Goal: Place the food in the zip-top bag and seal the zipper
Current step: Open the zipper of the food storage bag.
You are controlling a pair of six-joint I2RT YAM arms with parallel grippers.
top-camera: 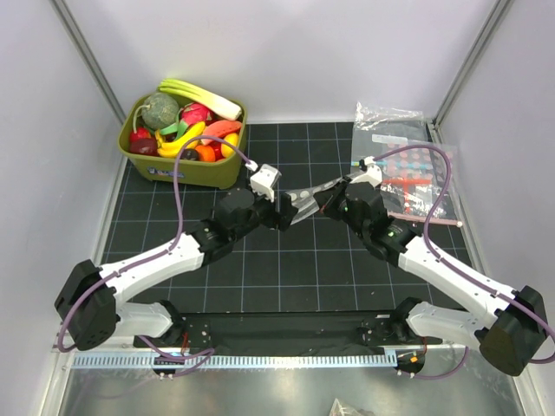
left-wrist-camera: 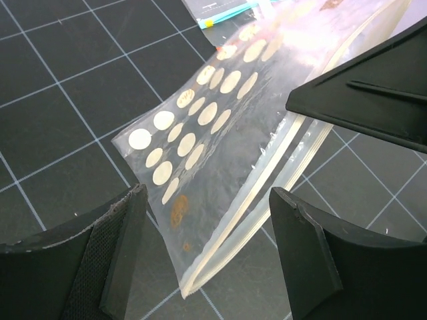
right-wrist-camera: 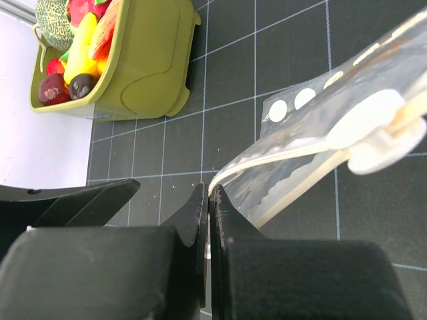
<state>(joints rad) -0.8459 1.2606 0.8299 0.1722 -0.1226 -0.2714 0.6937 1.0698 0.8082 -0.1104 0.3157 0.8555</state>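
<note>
The bag's opening points away from the green bin, so next my left gripper grabs the bag's lower corner [left-wrist-camera: 188,281] while my right gripper regrips and turns the edge of the bag's opening.
The zip-top bag [top-camera: 303,199] is clear with cream dots and hangs above the mat between my two grippers. My right gripper [top-camera: 329,201] is shut on the bag's mouth edge [right-wrist-camera: 230,175], pinching it between its fingertips [right-wrist-camera: 208,200]. My left gripper [top-camera: 282,212] is open. Its fingers [left-wrist-camera: 123,247] stand on either side of the bag's lower corner [left-wrist-camera: 190,277] without touching it. The zipper [left-wrist-camera: 267,180] runs as pale strips along that edge. The food [top-camera: 186,130] lies in the green bin [top-camera: 221,173] at the back left and also shows in the right wrist view [right-wrist-camera: 80,47].
Several clear bags with pink-red dots [top-camera: 408,169] lie at the back right beside the right arm. The green bin [right-wrist-camera: 143,60] stands close behind the left gripper. Grey walls enclose the black gridded mat [top-camera: 286,277] on three sides.
</note>
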